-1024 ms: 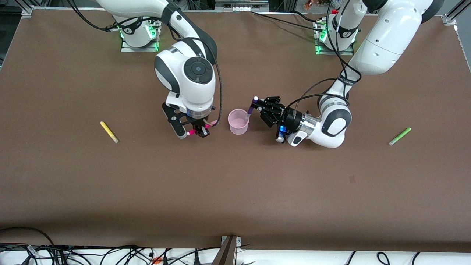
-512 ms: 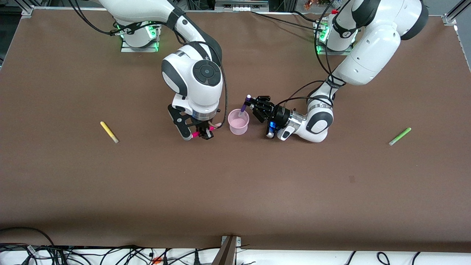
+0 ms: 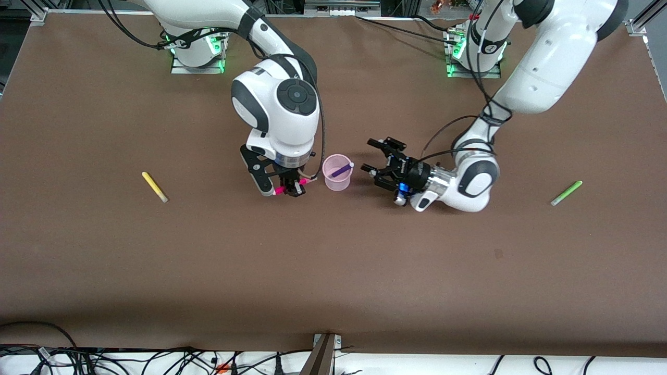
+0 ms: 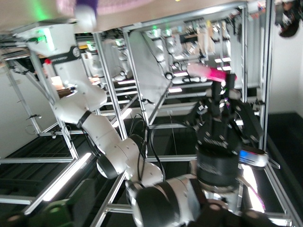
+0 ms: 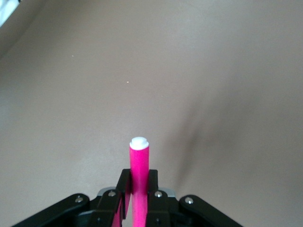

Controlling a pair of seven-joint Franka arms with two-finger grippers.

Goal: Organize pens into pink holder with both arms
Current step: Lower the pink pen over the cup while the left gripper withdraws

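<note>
The magenta-pink pen, now held level beside the holder, will go down inside the pink holder [image 3: 339, 173] next to the dark purple pen, set there by my right gripper.
The pink holder [image 3: 337, 179] stands mid-table with the dark purple pen [image 3: 341, 169] leaning inside it, pale end at the rim. My left gripper [image 3: 368, 154] is well above the table beside the holder, toward the left arm's end, its jaws open and holding nothing. My right gripper [image 3: 292, 188] points down beside the holder toward the right arm's end, shut on the magenta-pink pen [image 3: 307, 180], which is held level. In the right wrist view the magenta-pink pen [image 5: 139, 161] sticks out between the closed fingers [image 5: 124, 187]. The yellow pen [image 3: 155, 186] and light green pen [image 3: 566, 192] lie on the table.
The yellow pen lies toward the right arm's end of the brown table [image 3: 333, 271], the green pen toward the left arm's end. Both are well apart from the holder. Cables hang along the table edge nearest the front camera.
My left gripper opened and let go of the purple pen, which dropped into the holder, then drew back slightly. My right gripper edged closer to the holder with the magenta pen.
</note>
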